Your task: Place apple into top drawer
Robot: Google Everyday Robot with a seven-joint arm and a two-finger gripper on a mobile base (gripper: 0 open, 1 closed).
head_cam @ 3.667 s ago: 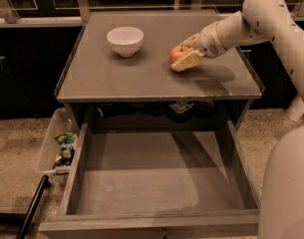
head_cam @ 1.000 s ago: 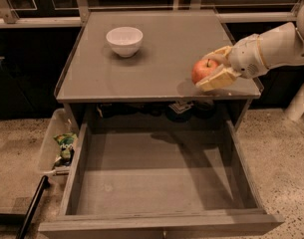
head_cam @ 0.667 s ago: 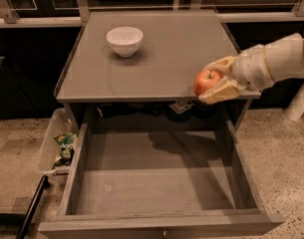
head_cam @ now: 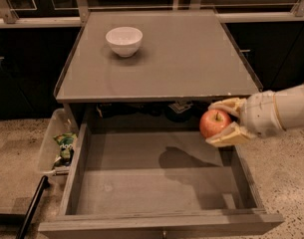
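Observation:
My gripper is to carry the apple to the open top drawer. I should then let it go on the bare grey bottom (head_cam: 180, 169) near the drawer's middle.
The red-orange apple (head_cam: 215, 123) with a short dark stem is held between the pale fingers (head_cam: 226, 105) of my gripper (head_cam: 217, 122), which reaches in from the right. It hangs in the air over the right rear part of the open top drawer (head_cam: 156, 183), in front of the cabinet top's front edge. The gripper is shut on the apple. The drawer is pulled out wide, its flat grey bottom bare, with the apple's shadow on it.
A white bowl (head_cam: 124, 40) stands on the grey cabinet top (head_cam: 191, 59) at the back left. A clear plastic bin (head_cam: 54, 141) with packets sits on the floor left of the drawer. A dark pole (head_cam: 32, 208) lies at the lower left.
My gripper has carried the apple from the cabinet top, off its front right edge, and down toward the open drawer. The bowl has not moved.

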